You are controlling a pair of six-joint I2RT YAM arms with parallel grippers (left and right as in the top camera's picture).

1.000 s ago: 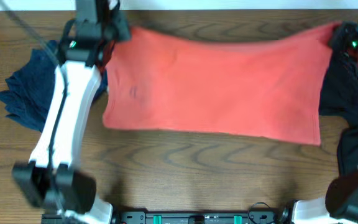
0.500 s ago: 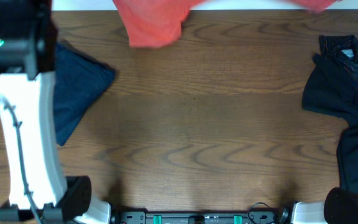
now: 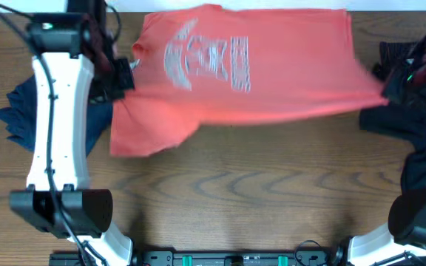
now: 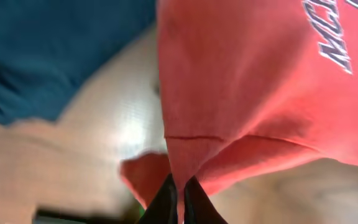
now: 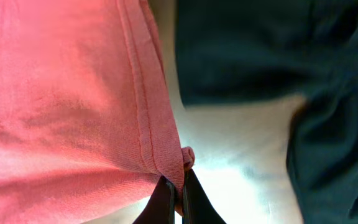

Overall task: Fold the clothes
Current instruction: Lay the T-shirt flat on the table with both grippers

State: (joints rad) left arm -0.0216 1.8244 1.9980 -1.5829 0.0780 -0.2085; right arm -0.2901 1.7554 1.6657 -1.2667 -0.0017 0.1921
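Observation:
My right gripper is going to let go of the coral-red T-shirt's hem, now over the table's far half, on the shirt's own side edge (image 3: 359,95) next to the black garment.
The coral-red T-shirt (image 3: 287,81) hangs stretched between both grippers over the far half of the table, its chest lettering (image 3: 209,63) facing up. My left gripper (image 3: 124,74) is shut on the shirt's left edge; the left wrist view shows its fingers (image 4: 180,196) pinching a fold of red fabric (image 4: 229,81). My right gripper (image 3: 387,89) is shut on the shirt's right hem; the right wrist view shows its fingers (image 5: 178,196) clamped on the hem (image 5: 73,93). A dark navy garment (image 3: 21,111) lies at the left. A black garment (image 3: 420,140) lies at the right.
The wooden table (image 3: 242,192) shows bare wood along its near half. The navy garment also shows in the left wrist view (image 4: 55,50), the black one in the right wrist view (image 5: 278,56). The arm bases stand at the front edge.
The shirt was swung up past the far edge, then brought back over the table, now with its lettering side up. Both arms moved with it, still gripping.

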